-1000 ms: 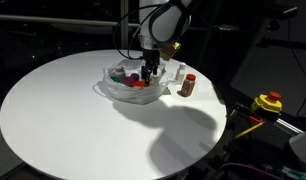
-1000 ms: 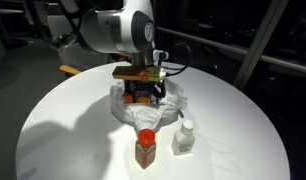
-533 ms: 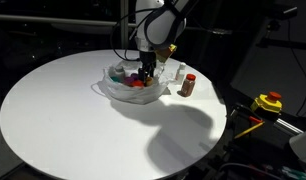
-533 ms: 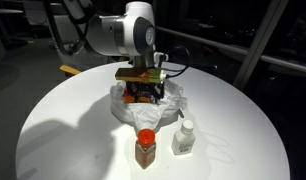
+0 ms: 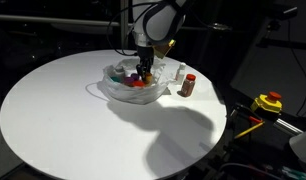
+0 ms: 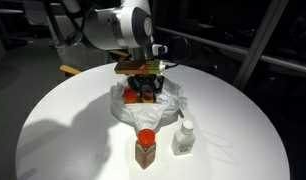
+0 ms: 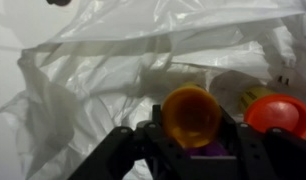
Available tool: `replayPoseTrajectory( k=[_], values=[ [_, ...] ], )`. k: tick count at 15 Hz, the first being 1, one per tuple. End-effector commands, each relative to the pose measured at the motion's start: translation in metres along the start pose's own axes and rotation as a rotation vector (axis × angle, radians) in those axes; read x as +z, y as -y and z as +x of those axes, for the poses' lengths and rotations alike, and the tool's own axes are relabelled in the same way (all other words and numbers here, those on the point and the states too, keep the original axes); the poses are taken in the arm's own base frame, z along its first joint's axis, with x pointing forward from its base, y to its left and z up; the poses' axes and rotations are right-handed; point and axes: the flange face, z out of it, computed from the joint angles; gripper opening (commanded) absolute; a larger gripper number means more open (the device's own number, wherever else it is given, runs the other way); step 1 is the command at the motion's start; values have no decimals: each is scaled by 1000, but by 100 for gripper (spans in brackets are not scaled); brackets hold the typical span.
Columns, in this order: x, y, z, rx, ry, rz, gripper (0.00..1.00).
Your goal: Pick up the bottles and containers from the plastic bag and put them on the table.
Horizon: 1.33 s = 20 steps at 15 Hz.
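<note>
My gripper needs to let go of the amber bottle on the table (image 5: 174, 96), in the space between the plastic bag and the red-capped brown bottle.
A crumpled clear plastic bag (image 5: 121, 91) (image 6: 131, 110) (image 7: 103, 70) lies on the round white table (image 5: 63, 120) (image 6: 63, 130). My gripper (image 5: 145, 72) (image 6: 143, 90) (image 7: 191, 128) reaches down into it. In the wrist view its fingers press on both sides of an amber bottle (image 7: 190, 112) with something purple under it. A red-lidded container (image 7: 282, 115) lies beside it in the bag. On the table outside the bag stand a brown bottle with a red cap (image 5: 187, 85) (image 6: 145, 148) and a small white bottle (image 5: 178, 72) (image 6: 183, 138).
A yellow device (image 5: 267, 102) sits off the table's edge beside dark equipment. A flat yellow piece (image 6: 69, 69) is fixed to my wrist above the gripper. The two standing bottles are close to the bag on one side.
The jaws have closed from wide open onto the amber bottle inside the bag. The arm has shifted only slightly above the bag.
</note>
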Motion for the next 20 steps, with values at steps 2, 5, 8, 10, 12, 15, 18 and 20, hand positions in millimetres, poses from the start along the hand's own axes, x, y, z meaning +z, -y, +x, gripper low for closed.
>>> replayPoseTrajectory(
  k=[2,5,8,10,12,15,18,20],
  values=[
    [-91,1,-22,151,-117,-72,28],
    [-136,19,-49,218,-145,-88,28],
    [-152,48,-96,216,-112,-103,28],
    [-145,64,-128,224,-76,-96,28],
    [-131,66,-151,245,-70,-100,28],
    [-91,48,-161,309,-82,-40,28],
    [-48,20,-161,376,-102,15,28],
    [-15,8,-162,416,-75,33,28]
  ],
)
